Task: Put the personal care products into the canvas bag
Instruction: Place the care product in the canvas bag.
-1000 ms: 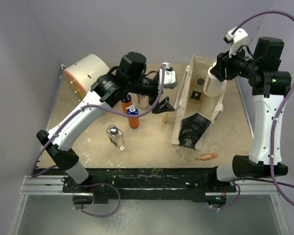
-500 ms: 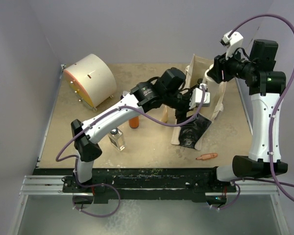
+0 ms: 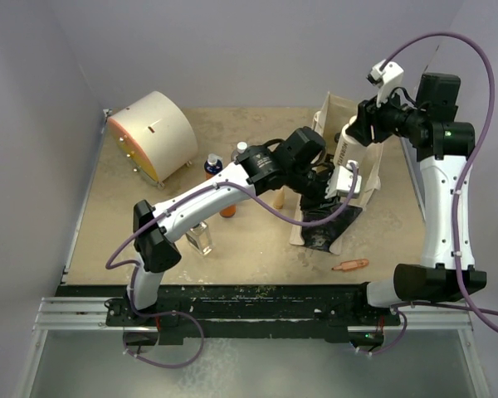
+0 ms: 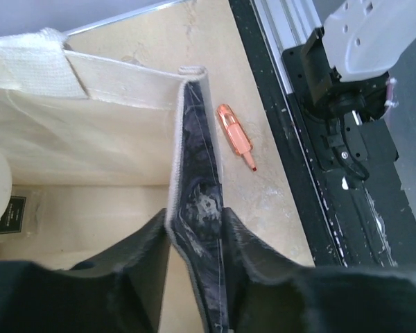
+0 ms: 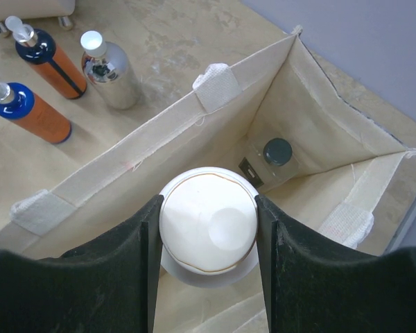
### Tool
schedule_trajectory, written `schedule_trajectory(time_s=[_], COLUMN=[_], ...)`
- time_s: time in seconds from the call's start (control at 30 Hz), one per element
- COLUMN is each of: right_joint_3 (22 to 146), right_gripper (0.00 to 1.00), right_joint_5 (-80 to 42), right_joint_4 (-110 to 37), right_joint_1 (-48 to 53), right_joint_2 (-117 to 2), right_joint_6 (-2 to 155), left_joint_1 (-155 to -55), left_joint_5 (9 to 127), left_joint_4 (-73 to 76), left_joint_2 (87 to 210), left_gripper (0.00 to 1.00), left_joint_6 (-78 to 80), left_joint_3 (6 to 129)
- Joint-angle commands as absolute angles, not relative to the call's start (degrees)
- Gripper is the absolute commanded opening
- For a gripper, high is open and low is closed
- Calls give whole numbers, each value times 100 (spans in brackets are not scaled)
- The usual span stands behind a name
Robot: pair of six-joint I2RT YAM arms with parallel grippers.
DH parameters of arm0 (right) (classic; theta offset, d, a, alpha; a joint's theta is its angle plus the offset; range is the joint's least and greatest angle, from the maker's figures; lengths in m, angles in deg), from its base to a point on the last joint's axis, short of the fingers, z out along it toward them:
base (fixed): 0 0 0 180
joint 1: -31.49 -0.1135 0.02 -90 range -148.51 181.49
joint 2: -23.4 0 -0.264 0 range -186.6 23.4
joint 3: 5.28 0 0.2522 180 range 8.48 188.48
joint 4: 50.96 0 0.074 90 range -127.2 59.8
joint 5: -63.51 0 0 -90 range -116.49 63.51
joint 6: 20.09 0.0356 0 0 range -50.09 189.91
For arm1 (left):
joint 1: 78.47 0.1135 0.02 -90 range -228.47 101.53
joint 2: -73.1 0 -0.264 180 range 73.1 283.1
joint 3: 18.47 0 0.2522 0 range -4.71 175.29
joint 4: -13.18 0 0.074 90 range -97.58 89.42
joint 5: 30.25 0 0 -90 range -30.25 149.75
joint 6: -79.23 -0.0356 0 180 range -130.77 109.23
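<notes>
The cream-white bottle will go down inside the canvas bag [image 3: 334, 178] [image 5: 237, 190], beside the clear bottle with the black cap, from my right gripper.
The canvas bag [image 3: 322, 236] stands open at the right of the table. My left gripper [image 4: 196, 229] [image 3: 330, 194] is shut on the top edge of the bag's dark printed end panel [image 4: 201, 159]. My right gripper [image 5: 208, 220] [image 3: 357, 133] is shut on the cream-white bottle [image 5: 208, 216] and holds it over the bag's mouth. A clear bottle with a black cap [image 5: 277, 152] lies inside the bag. Left of the bag stand two orange bottles [image 5: 55, 66] [image 5: 35, 114] with blue caps and a silver bottle [image 5: 114, 76]. A clear squarish bottle [image 3: 199, 239] stands nearer the front.
A large cream drum with an orange face [image 3: 153, 137] lies at the back left. A tan wooden cone [image 3: 278, 197] stands just left of the bag. A small orange pen-like stick [image 3: 349, 265] [image 4: 236, 135] lies in front of the bag near the table's black front rail.
My left arm has swung right, away from the bottles, to the bag's near end, and its jaws have closed on the dark panel's edge. The right gripper keeps the cream-white bottle over the bag.
</notes>
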State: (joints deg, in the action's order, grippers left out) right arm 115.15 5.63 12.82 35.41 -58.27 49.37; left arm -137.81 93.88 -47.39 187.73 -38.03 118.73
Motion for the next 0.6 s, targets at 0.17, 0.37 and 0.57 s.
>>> schedule_trajectory(time_s=[0.17, 0.37, 0.57], right_joint_3=[11012, 10634, 10255], right_gripper=[0, 0, 0], right_joint_5=[1753, 1835, 1867], right_joint_4=[497, 507, 365], right_joint_1=[3566, 3562, 3562], right_joint_2=[-5530, -5641, -5794], right_joint_6=[4318, 3734, 3197], left_joint_1=[-13841, -13855, -13899], left_joint_5=[9568, 9555, 9481], left_joint_4=[-4734, -4629, -4710], left_joint_2=[18460, 18388, 18442], left_gripper=[14, 13, 13], left_joint_6=[-4516, -4753, -4824], left_joint_3=[11394, 10976, 10977])
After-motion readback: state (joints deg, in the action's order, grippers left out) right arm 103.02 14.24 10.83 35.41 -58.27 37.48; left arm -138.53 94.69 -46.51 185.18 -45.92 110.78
